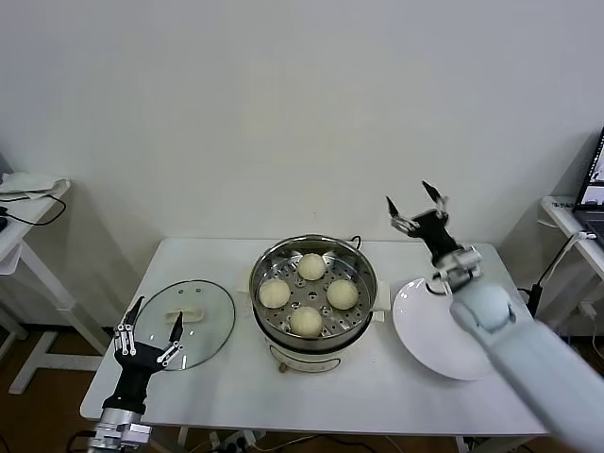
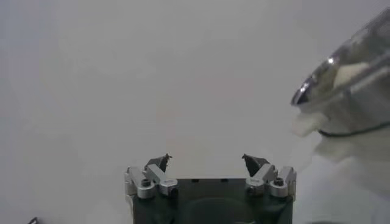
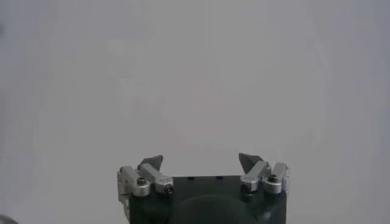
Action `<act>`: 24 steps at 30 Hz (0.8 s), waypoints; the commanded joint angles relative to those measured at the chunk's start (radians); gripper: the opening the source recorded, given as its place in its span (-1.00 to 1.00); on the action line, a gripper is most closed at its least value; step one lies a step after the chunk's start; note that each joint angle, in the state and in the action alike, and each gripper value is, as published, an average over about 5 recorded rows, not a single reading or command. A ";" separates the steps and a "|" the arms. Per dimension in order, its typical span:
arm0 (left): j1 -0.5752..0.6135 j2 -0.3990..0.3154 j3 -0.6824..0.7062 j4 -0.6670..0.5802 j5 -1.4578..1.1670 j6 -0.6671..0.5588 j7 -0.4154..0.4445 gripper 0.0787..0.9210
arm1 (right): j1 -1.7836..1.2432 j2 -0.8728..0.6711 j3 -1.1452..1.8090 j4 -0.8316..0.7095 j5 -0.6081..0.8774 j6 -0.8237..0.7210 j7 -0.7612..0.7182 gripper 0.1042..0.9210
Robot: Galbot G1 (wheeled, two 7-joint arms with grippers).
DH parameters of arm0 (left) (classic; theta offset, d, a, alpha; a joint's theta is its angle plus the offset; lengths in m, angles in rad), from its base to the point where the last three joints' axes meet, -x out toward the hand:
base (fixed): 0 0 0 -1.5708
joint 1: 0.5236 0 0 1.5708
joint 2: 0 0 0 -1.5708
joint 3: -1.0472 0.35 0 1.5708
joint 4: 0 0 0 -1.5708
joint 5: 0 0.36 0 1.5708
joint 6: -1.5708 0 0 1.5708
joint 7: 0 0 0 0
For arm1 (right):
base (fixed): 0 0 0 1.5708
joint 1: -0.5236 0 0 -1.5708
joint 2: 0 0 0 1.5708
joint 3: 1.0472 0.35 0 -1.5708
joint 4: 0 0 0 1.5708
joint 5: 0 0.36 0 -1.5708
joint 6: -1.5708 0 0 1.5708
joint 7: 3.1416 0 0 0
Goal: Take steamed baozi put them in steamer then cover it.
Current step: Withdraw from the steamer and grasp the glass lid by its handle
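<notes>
Next, my left gripper goes to the middle of the white handle [image 1: 184, 315] on the glass lid and closes there, because the steamer needs covering.
The steamer [image 1: 253, 281], a shiny steel pot on a white base, stands uncovered at the middle of the table. Several baozi [image 1: 312, 266] lie on its perforated tray. The round glass lid [image 1: 203, 330] with a white handle lies flat to its left. My left gripper [image 1: 158, 311] [image 2: 206, 158] is open and empty over the lid's near edge; the steamer's rim [image 2: 317, 85] shows beside it in the left wrist view. My right gripper [image 1: 408, 194] [image 3: 200, 158] is open, empty and raised high behind the white plate [image 1: 429, 326].
The white table [image 1: 377, 396] carries only the lid, steamer and the bare plate. A small side table [image 1: 28, 189] stands at far left. Another with a laptop [image 1: 595, 179] stands at far right. A wall is close behind.
</notes>
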 commanded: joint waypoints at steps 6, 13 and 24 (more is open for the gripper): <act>-0.043 0.053 0.016 0.209 0.575 0.039 -0.052 0.77 | -0.595 0.370 0.499 0.041 -0.164 0.088 0.012 0.76; -0.120 0.025 0.055 0.299 0.675 0.034 -0.108 0.77 | -0.621 0.416 0.508 0.046 -0.203 0.091 0.000 0.76; -0.259 0.004 0.059 0.410 0.711 0.090 -0.093 0.77 | -0.603 0.443 0.501 0.018 -0.232 0.092 -0.003 0.76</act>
